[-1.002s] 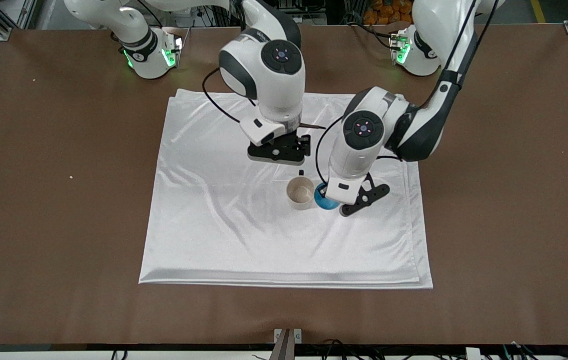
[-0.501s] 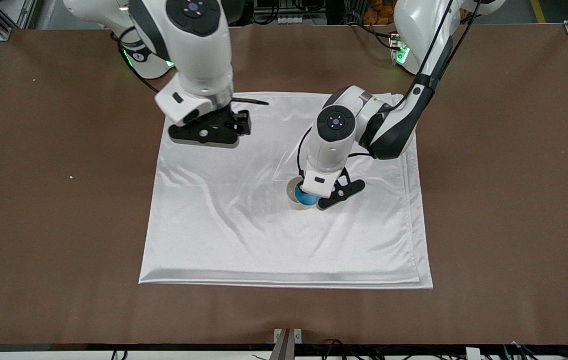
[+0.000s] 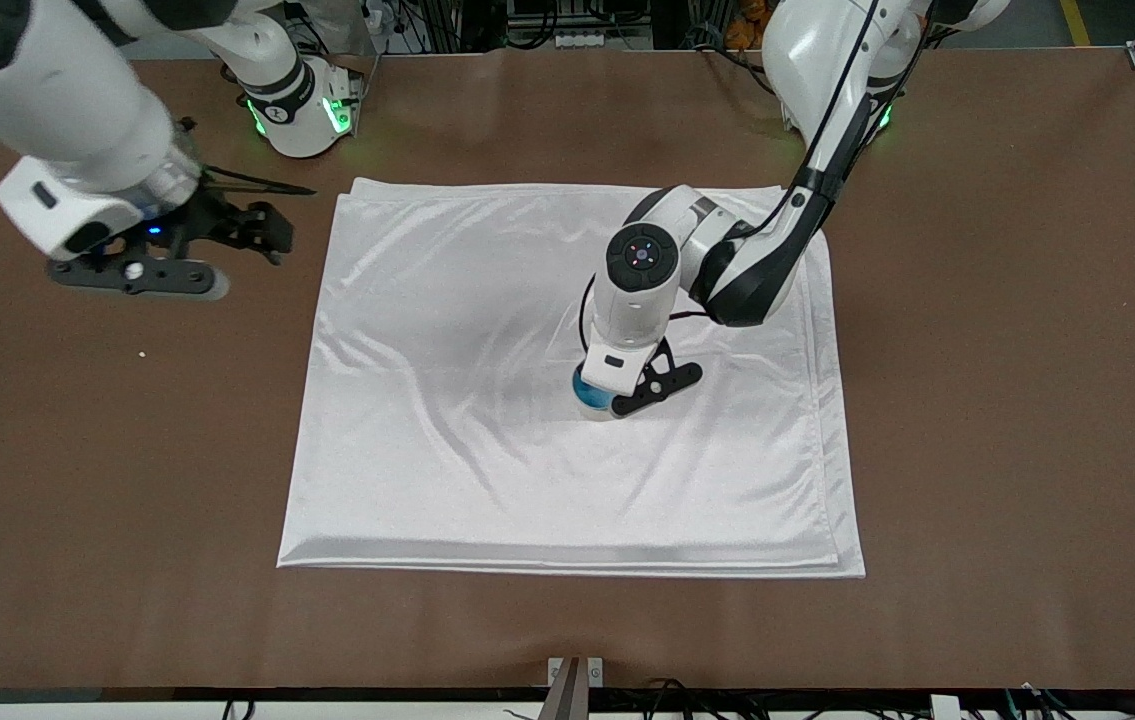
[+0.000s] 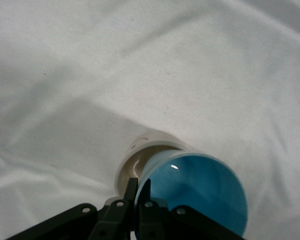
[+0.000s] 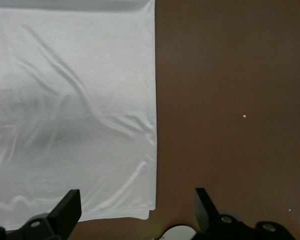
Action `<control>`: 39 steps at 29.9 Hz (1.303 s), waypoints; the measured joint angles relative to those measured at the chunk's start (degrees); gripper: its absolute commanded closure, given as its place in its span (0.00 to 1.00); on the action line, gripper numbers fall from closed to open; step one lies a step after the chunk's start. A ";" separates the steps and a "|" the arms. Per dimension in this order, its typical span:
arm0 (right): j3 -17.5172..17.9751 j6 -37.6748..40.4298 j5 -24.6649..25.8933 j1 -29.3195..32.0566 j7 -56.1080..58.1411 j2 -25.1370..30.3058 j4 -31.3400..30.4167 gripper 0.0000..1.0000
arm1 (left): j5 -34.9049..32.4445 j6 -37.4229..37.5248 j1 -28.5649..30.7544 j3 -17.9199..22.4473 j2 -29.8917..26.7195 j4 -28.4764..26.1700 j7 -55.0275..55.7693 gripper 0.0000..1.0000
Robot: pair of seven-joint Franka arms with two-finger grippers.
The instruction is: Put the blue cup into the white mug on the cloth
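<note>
My left gripper will lower the blue cup down inside the white mug in the middle of the cloth [image 3: 598,386] [image 4: 159,189] and release it there.
The blue cup [image 3: 587,392] is over the white mug [image 3: 603,413] in the middle of the cloth [image 3: 427,450]. In the left wrist view the cup [image 4: 200,187] leans in the mouth of the mug [image 4: 135,160], and its base is hidden inside. My left gripper [image 3: 609,396] [image 4: 139,186] is shut on the cup's rim, one finger inside and one outside. The mug's handle is hidden. My right gripper [image 3: 262,225] [image 5: 136,204] is open and empty over bare table beside the cloth [image 5: 65,100], at the right arm's end.
The brown table [image 3: 977,400] surrounds the cloth on all sides. A small pale crumb [image 3: 141,354] [image 5: 244,116] lies on the table at the right arm's end. The right arm's base [image 3: 302,110] stands near the cloth's corner.
My left gripper has carried the blue cup from beside the mug to over and into its mouth. My right arm has swung off the cloth toward its own end of the table.
</note>
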State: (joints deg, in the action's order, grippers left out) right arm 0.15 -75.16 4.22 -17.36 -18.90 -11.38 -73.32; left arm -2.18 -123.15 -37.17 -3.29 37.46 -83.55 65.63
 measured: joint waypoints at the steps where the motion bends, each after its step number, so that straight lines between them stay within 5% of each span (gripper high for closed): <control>1: -0.02 -0.06 -0.07 1.31 1.36 0.20 -0.42 0.00 | 0.00 -0.08 -0.05 0.00 0.13 0.02 0.00 1.00; 8: -0.04 -4.69 -0.57 7.54 5.45 1.26 -5.22 0.00 | 0.00 -0.59 -0.15 0.01 0.84 0.06 0.00 1.00; 16: -0.03 -14.99 -0.62 9.53 6.88 4.90 -17.61 0.00 | 0.00 -0.86 -0.15 0.02 1.57 0.14 0.00 1.00; 18: -0.03 -16.03 -0.62 9.74 6.88 5.67 -19.67 0.00 | 0.00 -0.89 -0.15 0.03 1.74 0.15 0.00 0.89; 20: -0.03 -16.52 -0.62 9.93 6.89 6.31 -20.76 0.00 | 0.00 -0.90 -0.15 0.03 1.87 0.15 0.00 0.63; 22: -0.02 -16.72 -0.62 10.17 7.00 6.82 -21.31 0.00 | 0.00 -0.91 -0.14 0.05 1.96 0.15 0.00 0.00; 39: -0.02 -21.08 -0.62 13.54 12.91 8.16 -22.16 0.00 | 0.00 -1.01 -0.06 0.37 1.85 1.14 -1.45 0.00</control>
State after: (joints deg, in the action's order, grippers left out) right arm 0.14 -96.25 3.61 -3.82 -5.99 -3.22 -95.48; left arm -2.18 -124.16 -37.22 -2.92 39.31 -82.41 64.18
